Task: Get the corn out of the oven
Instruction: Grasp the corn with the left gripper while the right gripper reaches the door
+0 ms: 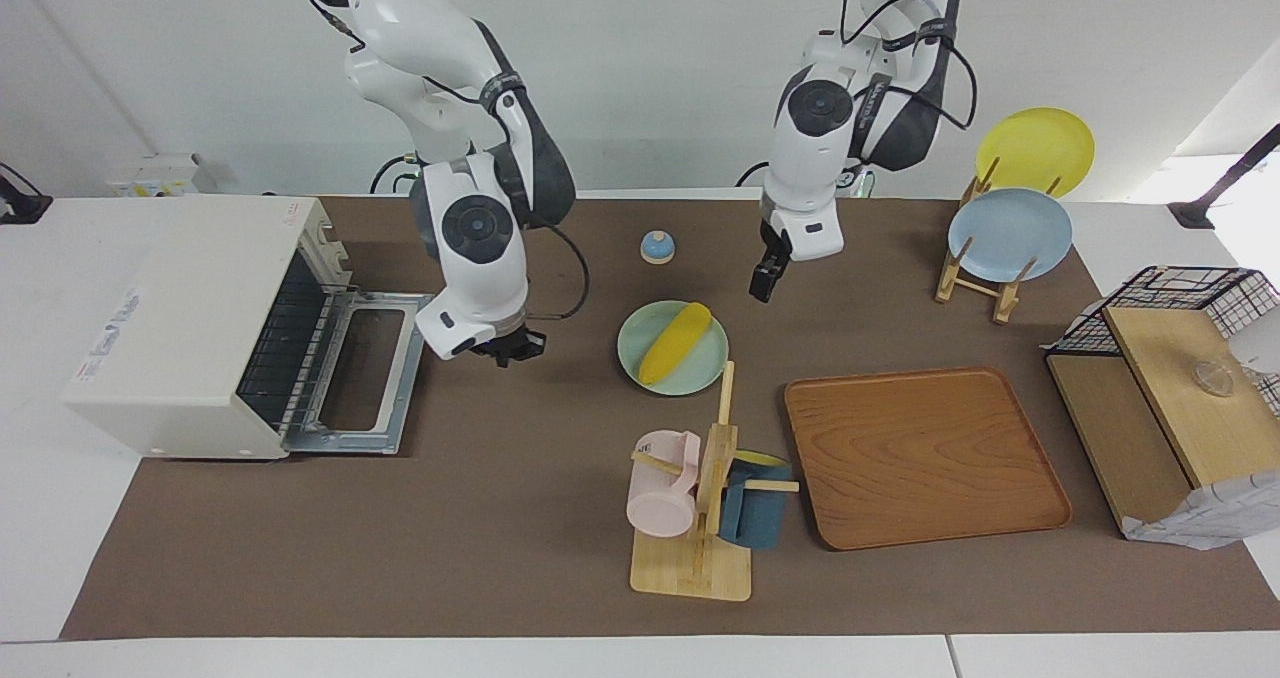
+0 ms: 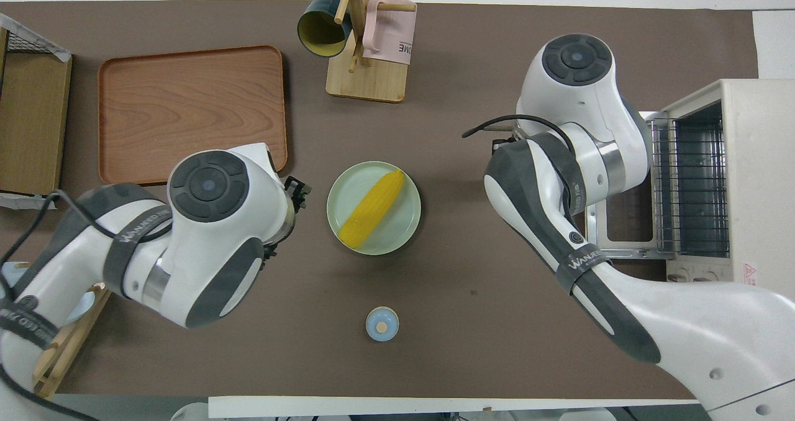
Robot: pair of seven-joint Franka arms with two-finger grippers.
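Next, my left gripper will go to the corn's middle (image 2: 372,209) and close there, because the corn still lies on the pale green plate.
The corn (image 1: 675,343) lies on a pale green plate (image 1: 640,330) in the middle of the table; it also shows in the overhead view (image 2: 371,208) on that plate (image 2: 348,188). The cream-white oven (image 1: 170,328) stands at the right arm's end with its door (image 1: 365,373) folded down open, and its wire shelf is bare. It also shows in the overhead view (image 2: 754,160). My right gripper (image 1: 515,346) hangs low between the open door and the plate, holding nothing. My left gripper (image 1: 765,283) hangs over the table beside the plate, empty.
A small blue knobbed lid (image 1: 657,247) lies nearer to the robots than the plate. A mug tree (image 1: 700,498) with a pink and a blue mug and a wooden tray (image 1: 920,458) lie farther out. A plate rack (image 1: 1010,233) and a wire-and-wood rack (image 1: 1170,388) stand at the left arm's end.
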